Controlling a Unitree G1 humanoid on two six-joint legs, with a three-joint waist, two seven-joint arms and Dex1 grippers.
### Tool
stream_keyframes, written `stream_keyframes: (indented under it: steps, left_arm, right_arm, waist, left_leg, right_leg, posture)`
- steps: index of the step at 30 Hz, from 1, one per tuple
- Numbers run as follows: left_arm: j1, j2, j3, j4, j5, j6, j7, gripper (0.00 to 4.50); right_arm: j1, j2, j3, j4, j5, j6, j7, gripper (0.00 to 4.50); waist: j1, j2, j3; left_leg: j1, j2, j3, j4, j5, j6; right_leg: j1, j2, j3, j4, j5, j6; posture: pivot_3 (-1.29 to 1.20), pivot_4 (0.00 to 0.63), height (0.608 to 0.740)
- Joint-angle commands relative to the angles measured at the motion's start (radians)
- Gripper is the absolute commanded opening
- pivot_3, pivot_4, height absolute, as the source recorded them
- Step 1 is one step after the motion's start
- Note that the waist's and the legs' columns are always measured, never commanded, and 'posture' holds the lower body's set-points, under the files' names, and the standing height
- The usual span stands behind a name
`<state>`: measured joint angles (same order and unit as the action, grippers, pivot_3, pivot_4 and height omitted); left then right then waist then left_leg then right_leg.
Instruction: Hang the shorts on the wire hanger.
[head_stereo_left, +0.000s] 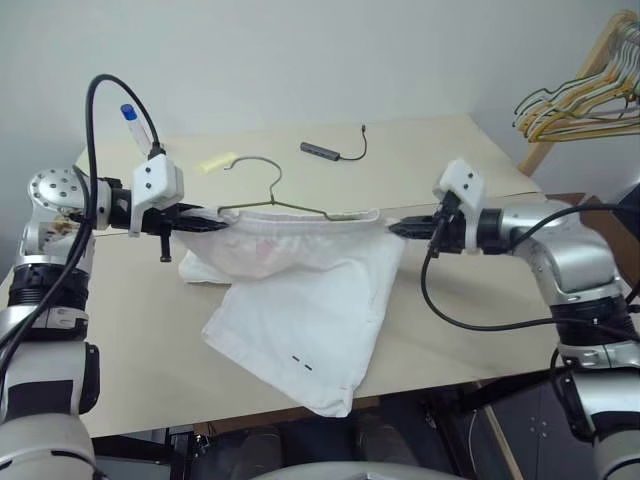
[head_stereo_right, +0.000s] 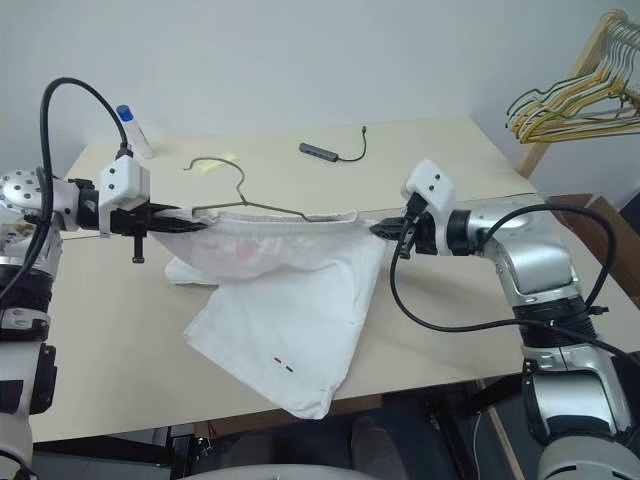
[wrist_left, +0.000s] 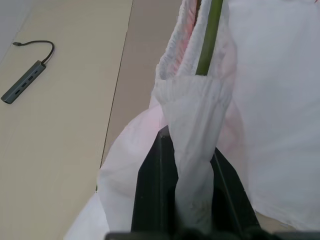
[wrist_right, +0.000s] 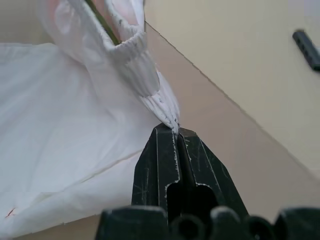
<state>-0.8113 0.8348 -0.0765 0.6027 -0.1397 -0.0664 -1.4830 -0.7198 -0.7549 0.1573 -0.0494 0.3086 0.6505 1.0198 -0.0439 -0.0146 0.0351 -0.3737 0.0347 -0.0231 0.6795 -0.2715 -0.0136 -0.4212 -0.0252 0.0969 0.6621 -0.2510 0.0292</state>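
My right fingertips pinch only the waistband's corner, so they should open and take the gathered elastic (wrist_right: 142, 74) deeper, near the wire hanger's end.
The white shorts (head_stereo_left: 300, 300) hang stretched by the waistband between my two grippers above the table, legs drooping onto it. My left gripper (head_stereo_left: 212, 224) is shut on the waistband's left end, with fabric pinched between the black fingers (wrist_left: 155, 195). At the other end my right gripper (head_stereo_left: 392, 229) is shut on the waistband's right corner (wrist_right: 167, 112). The olive-grey wire hanger (head_stereo_left: 262, 190) sits inside the waistband, its hook rising above the middle; its wire (wrist_left: 209, 37) runs into the gathered elastic.
A dark cable adapter (head_stereo_left: 322, 151) and a pale yellow piece (head_stereo_left: 217, 161) lie on the beige table (head_stereo_left: 130, 330) behind the shorts. A blue-capped tube (head_stereo_left: 136, 125) stands at the back left. Clustered yellow and dark hangers (head_stereo_left: 580, 105) hang at the far right.
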Motion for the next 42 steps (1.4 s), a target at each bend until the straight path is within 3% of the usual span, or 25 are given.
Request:
stream_keyframes:
  steps: [1,10,20,23,29,42]
  left_arm:
    - [-0.059,0.005,0.012,0.003,0.013,0.010,0.031,0.00]
    - [-0.094,-0.034,0.047,-0.031,-0.053,0.044,0.015,0.00]
    - [-0.057,-0.028,0.039,-0.034,-0.028,0.033,0.025,0.00]
    - [-0.064,-0.040,0.053,-0.018,-0.047,0.046,0.032,0.00]
    - [-0.057,-0.040,0.058,-0.022,-0.058,0.048,0.020,0.00]
    - [-0.043,-0.048,0.067,-0.047,-0.095,0.056,0.004,0.00]
  right_arm:
    - [-0.118,-0.020,0.036,-0.081,-0.053,0.016,-0.001,0.05]
    - [-0.228,0.013,0.174,-0.046,-0.198,-0.055,0.013,0.05]
    - [-0.202,0.045,0.111,-0.024,-0.190,-0.164,0.029,0.05]
    - [-0.180,0.038,0.100,-0.028,-0.182,-0.209,0.053,0.70]
    - [-0.155,0.043,0.100,0.021,-0.187,-0.259,0.075,2.66]
    - [-0.184,0.146,0.087,0.123,-0.116,-0.176,0.089,2.66]
  waist:
    - [0.000,0.000,0.000]
    - [0.003,0.000,0.000]
    - [0.000,0.000,0.000]
    - [0.000,0.000,0.000]
    - [0.000,0.000,0.000]
    - [-0.002,0.000,0.000]
  left_leg:
    - [0.000,0.000,0.000,0.000,0.000,0.000]
    - [-0.001,0.000,0.000,0.000,0.000,0.000]
    - [-0.001,0.000,0.000,0.000,0.000,0.000]
    - [-0.001,0.000,0.000,0.000,0.000,0.000]
    - [0.000,0.000,0.000,0.000,0.000,0.000]
    - [0.000,0.000,0.000,0.000,0.000,0.000]
  right_leg:
    - [0.000,0.000,0.000,0.000,0.000,0.000]
    - [0.000,0.000,0.000,-0.001,0.000,0.000]
    - [0.000,0.000,0.000,0.000,0.000,-0.001]
    - [0.000,0.000,0.000,0.000,0.000,-0.001]
    - [0.000,0.000,0.000,0.000,0.000,-0.001]
    - [0.000,0.000,0.000,0.001,0.000,-0.001]
  posture:
    - [0.03,0.000,0.740]
    - [0.02,0.000,0.740]
    - [0.03,0.000,0.740]
    - [0.02,0.000,0.740]
    - [0.02,0.000,0.740]
    - [0.02,0.000,0.740]
